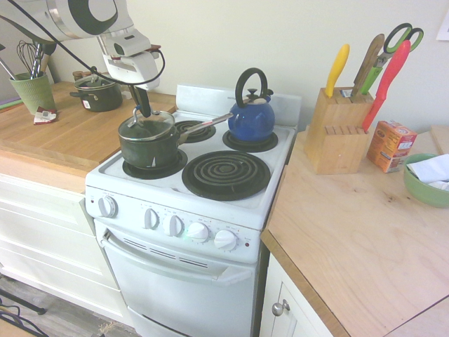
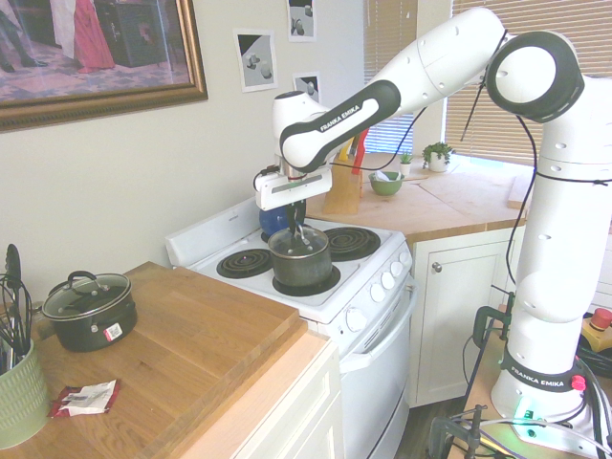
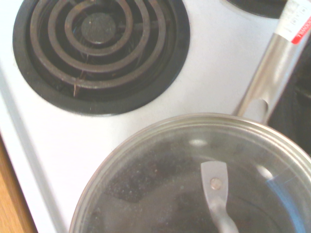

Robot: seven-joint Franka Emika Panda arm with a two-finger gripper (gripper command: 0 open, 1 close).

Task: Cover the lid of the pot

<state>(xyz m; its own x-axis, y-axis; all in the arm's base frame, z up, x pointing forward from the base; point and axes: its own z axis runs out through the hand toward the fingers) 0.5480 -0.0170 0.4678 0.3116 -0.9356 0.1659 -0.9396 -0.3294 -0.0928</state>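
Observation:
I need to release the glass lid on the rim of the dark green pot (image 2: 302, 248), its long handle staying clear.
The dark green pot (image 1: 149, 149) stands on the stove's front left burner, its long silver handle (image 3: 269, 73) pointing toward the back. The clear glass lid (image 1: 147, 126) with a metal rim is held just above the pot, about level and over its mouth. My gripper (image 1: 143, 110) reaches straight down onto the middle of the lid, shut on its small metal handle (image 3: 216, 189). From the other side, the gripper (image 2: 298, 228) stands over the lid (image 2: 298, 242) and the pot (image 2: 301, 268).
A blue kettle (image 1: 250, 116) sits on the back right burner, close to the pot's handle. The front right burner (image 1: 226, 174) is bare. A small two-handled dark pot (image 1: 98, 93) and a green utensil cup (image 1: 33, 91) stand on the left counter. A knife block (image 1: 340, 130) is on the right.

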